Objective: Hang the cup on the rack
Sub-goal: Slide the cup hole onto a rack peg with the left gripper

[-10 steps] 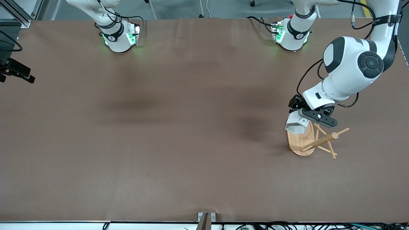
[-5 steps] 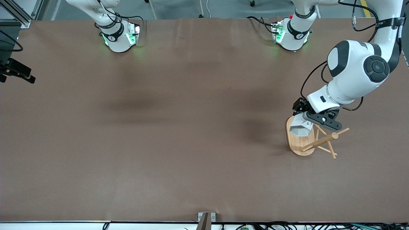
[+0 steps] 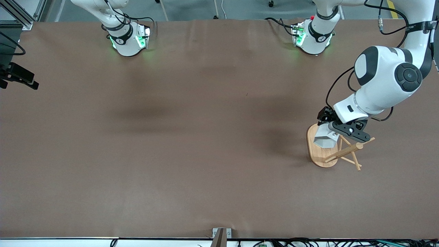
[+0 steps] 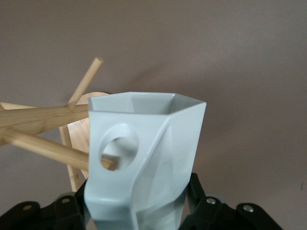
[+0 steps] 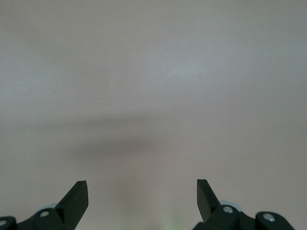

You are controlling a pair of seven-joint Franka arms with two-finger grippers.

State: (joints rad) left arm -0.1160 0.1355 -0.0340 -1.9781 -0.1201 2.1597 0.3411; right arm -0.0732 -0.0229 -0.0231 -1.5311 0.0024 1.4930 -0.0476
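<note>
Next, my left gripper needs to move lower and slide the white faceted cup farther onto the peg poking into its handle hole [image 3: 336,150] [image 4: 72,155]; it's too early to let go. The cup is now over the rack's oval base.
The white faceted cup [image 3: 325,139] is held in my left gripper [image 3: 330,133], which is shut on its body, over the oval base of the bamboo rack [image 3: 317,157]. The cup is right beside the rack's post and pegs. In the left wrist view the cup [image 4: 153,153] fills the middle, with its handle hole facing the rack [image 4: 43,117]. The tip of one peg [image 4: 109,163] shows inside the hole. My left gripper [image 4: 139,203] clamps the cup from both sides. My right gripper [image 5: 142,191] is open and empty over bare table, and it waits.
The rack stands near the left arm's end of the brown table [image 3: 192,137]. Its pegs [image 3: 365,141] stick out at angles around the post. The two arm bases [image 3: 127,39] [image 3: 312,36] stand along the table's edge farthest from the front camera.
My left gripper has carried the cup sideways toward the rack's post and lower over the base. The right arm has not moved.
</note>
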